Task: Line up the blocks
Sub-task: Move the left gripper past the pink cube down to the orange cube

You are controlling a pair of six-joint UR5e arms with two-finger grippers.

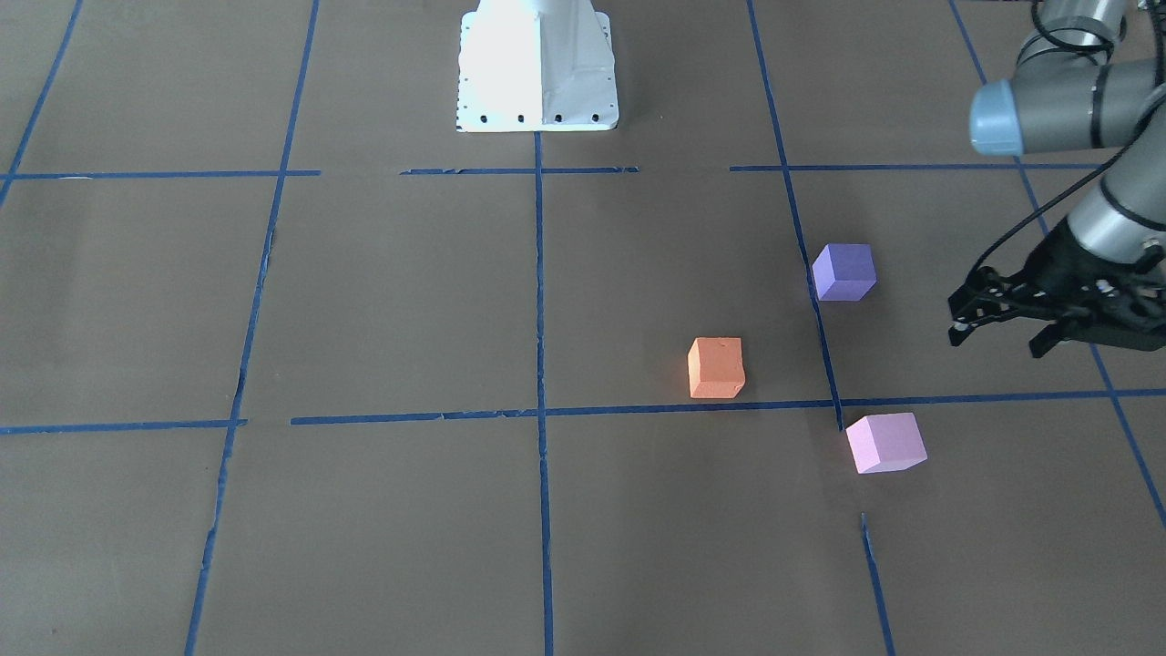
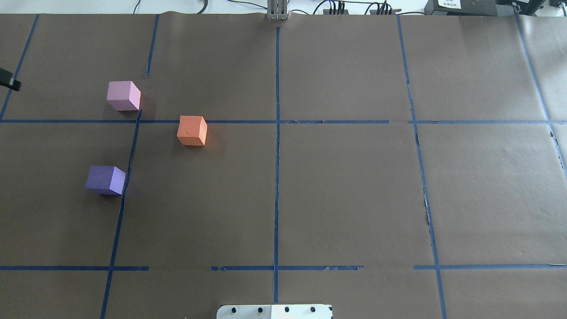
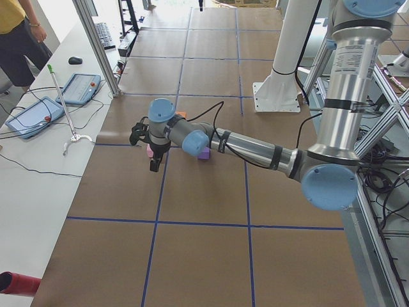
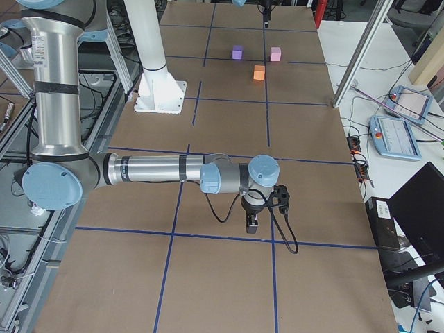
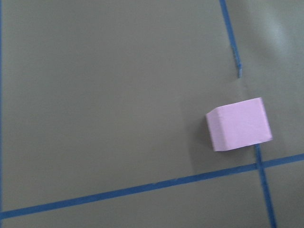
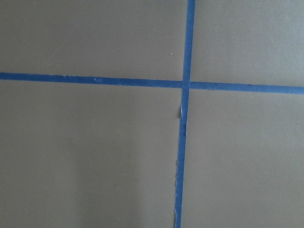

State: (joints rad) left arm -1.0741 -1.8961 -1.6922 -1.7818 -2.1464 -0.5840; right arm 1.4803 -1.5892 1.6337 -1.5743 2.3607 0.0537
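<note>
Next, I move my left gripper to the orange block nearest the centre line and close it on the block's opposite sides (image 1: 717,367).
Three cubes sit apart on the brown paper on my left side. The orange block (image 1: 716,368) (image 2: 192,130) is nearest the centre line. The violet-purple block (image 1: 844,271) (image 2: 105,180) lies closer to my base. The pale pink block (image 1: 885,443) (image 2: 123,95) lies farthest out and also shows in the left wrist view (image 5: 239,124). My left gripper (image 1: 996,343) hovers open and empty, outboard of the purple and pink blocks. My right gripper (image 4: 252,223) hangs over bare paper far from the blocks, and I cannot tell if it is open or shut.
The white robot base (image 1: 537,68) stands at the table's middle on my side. Blue tape lines (image 2: 277,133) grid the paper. A side table with tablets (image 3: 35,115) and an operator (image 3: 19,38) lie beyond the table's edge opposite the robot base.
</note>
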